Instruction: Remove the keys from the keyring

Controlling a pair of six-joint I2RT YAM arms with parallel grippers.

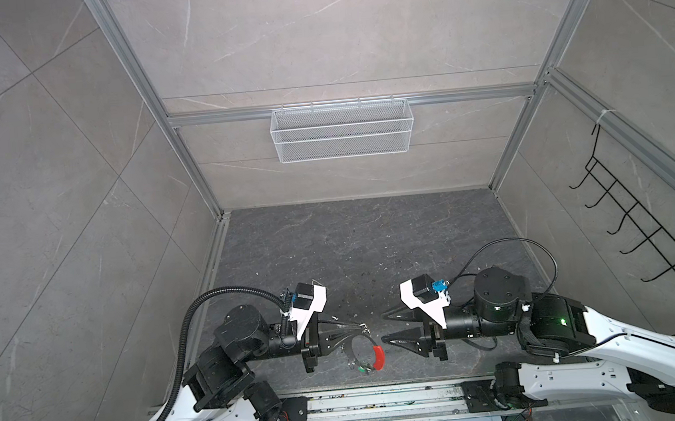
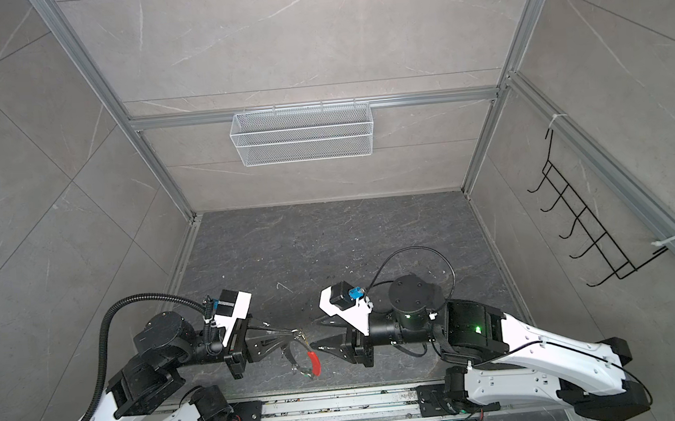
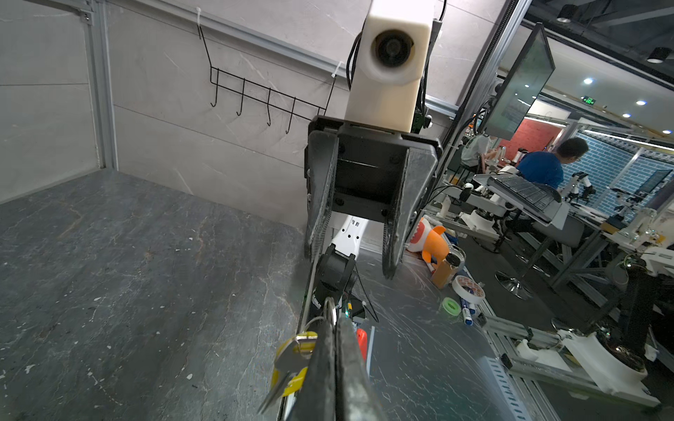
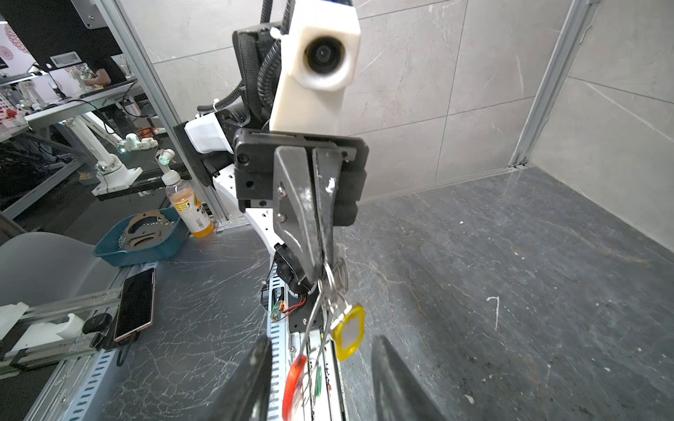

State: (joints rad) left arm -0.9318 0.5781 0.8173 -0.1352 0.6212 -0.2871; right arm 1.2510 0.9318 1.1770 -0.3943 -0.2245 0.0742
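Next, my right gripper takes the keyring's top (image 1: 367, 334) while my left gripper opens and takes a new grip, because the key with the yellow tag crowds the fingertips of my left gripper.
The keyring (image 1: 352, 349) is a thin grey hoop with a curved red sleeve (image 1: 378, 357), and it hangs just above the dark floor near the front edge. My left gripper (image 1: 362, 325) is shut on its top. The key with the yellow tag (image 4: 348, 331) dangles just under those fingertips. The green tag (image 4: 318, 379) hangs lower, beside the red sleeve (image 4: 293, 382). My right gripper (image 1: 383, 328) faces it from the right, open, with its fingertips just short of the hanging hoop and not touching it.
A white mesh basket (image 1: 341, 130) hangs on the back wall and a black hook rack (image 1: 641, 226) on the right wall. The metal base rail (image 1: 385, 399) runs along the front, just below the keyring. A phone (image 4: 135, 306) and a blue tray (image 4: 109, 251) lie outside the cell.
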